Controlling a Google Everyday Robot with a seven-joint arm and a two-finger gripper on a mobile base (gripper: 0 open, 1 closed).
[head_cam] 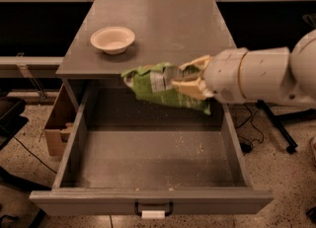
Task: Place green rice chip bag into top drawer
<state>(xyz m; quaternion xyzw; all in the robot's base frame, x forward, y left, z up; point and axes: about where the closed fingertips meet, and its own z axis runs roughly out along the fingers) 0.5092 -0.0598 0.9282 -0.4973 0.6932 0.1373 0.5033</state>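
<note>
I will let go of the green rice chip bag with my gripper on the drawer's grey bottom, toward the cardboard box side (136, 141).
The green rice chip bag (160, 88) is light green with a white label panel. It hangs in the air over the back of the open top drawer (148, 200), just in front of the counter's edge. My gripper (190, 80) comes in from the right on a thick white arm and is shut on the bag's right end, with tan fingers (193, 88) above and below it. The drawer is pulled fully out, its grey floor speckled with crumbs, and a dark handle with a white tag (153, 211) sits on its front panel.
A white round bowl (112, 39) stands on the grey counter top (173, 24) at the back left. A cardboard box (58, 123) sits on the floor left of the drawer. Cables and a stand leg lie on the floor at right.
</note>
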